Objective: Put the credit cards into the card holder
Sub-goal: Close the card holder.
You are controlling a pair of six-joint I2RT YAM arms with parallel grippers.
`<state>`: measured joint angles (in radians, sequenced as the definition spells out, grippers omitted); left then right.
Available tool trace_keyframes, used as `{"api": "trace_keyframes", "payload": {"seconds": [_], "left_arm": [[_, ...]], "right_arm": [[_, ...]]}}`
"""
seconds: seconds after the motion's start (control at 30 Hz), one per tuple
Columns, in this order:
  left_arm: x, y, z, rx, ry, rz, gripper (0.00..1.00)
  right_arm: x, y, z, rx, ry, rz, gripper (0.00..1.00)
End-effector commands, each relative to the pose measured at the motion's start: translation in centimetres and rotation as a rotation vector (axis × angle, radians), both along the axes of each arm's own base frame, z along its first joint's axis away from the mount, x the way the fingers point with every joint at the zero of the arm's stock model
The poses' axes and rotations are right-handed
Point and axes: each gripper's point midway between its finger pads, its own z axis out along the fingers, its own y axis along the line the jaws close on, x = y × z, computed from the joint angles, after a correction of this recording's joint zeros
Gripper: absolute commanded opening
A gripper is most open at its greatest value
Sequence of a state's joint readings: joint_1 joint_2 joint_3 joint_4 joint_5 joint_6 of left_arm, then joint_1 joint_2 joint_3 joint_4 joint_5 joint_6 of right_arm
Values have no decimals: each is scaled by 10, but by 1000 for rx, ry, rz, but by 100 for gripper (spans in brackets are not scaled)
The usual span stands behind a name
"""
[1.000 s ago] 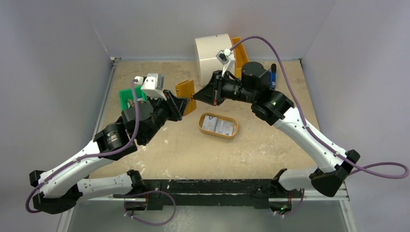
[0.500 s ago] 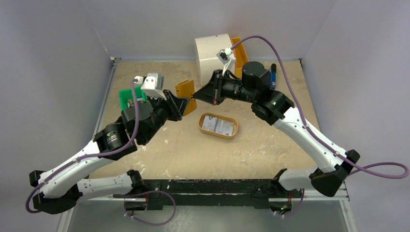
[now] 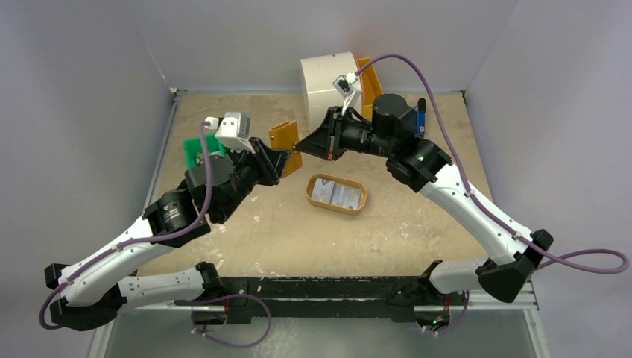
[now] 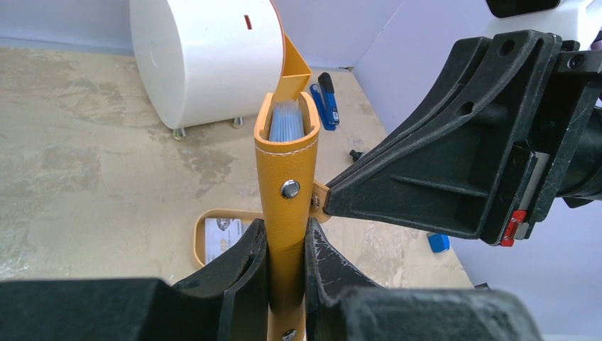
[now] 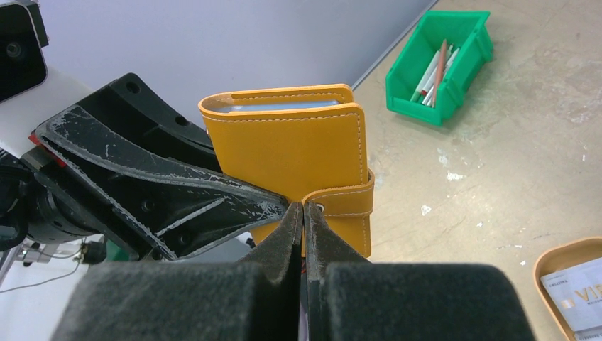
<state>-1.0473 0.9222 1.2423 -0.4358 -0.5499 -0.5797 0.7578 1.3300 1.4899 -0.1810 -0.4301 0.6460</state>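
My left gripper is going to let go of the card holder on the bare table [image 3: 294, 235] between the oval tan tray and the black front edge. The card holder now hangs upright above the table.
The orange-tan card holder [image 3: 285, 139] hangs upright above the table, its lower part clamped by my left gripper [image 4: 286, 245]. From the left wrist, bluish card edges [image 4: 287, 121] show inside its open top. My right gripper [image 5: 304, 209] is shut on the tip of the holder's snap strap [image 5: 348, 200], which wraps round the side. In the overhead view the right gripper [image 3: 299, 146] meets the holder from the right. Two pale credit cards [image 3: 337, 192] lie in the oval tan tray [image 3: 335, 209] below.
A green bin [image 3: 195, 151] of sticks sits behind the left arm. The white cabinet [image 3: 328, 78] with its orange drawer [image 3: 367, 78] stands at the back. A blue object [image 4: 326, 99] lies on the table near the cabinet, and a small blue piece [image 4: 438, 243] lies nearer.
Both grippers and the card holder have hardly moved. Both grips are unchanged.
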Motion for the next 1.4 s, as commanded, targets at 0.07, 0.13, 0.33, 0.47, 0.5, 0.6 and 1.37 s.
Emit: {"api": "trace_keyframes", "payload": {"seconds": [0.07, 0.13, 0.33, 0.47, 0.5, 0.6, 1.37], "left_arm": [[-11, -13, 40, -117, -59, -90, 0], [-13, -15, 42, -125, -60, -107, 0], [-24, -25, 50, -170, -69, -190, 0], [-34, -34, 57, -201, -75, -265, 0], [-36, -35, 59, -208, -75, -274, 0], [-39, -35, 64, -228, -82, -290, 0], [-14, 7, 21, -96, -30, -45, 0]], "right_arm": [[-4, 9, 17, 55, -28, 44, 0], [-3, 9, 15, 51, -19, 40, 0], [-2, 8, 12, 49, -15, 29, 0], [0, 8, 11, 49, -9, 20, 0], [0, 8, 11, 48, -8, 18, 0], [1, 9, 10, 47, -6, 16, 0], [-33, -11, 30, 63, -67, 94, 60]]}}
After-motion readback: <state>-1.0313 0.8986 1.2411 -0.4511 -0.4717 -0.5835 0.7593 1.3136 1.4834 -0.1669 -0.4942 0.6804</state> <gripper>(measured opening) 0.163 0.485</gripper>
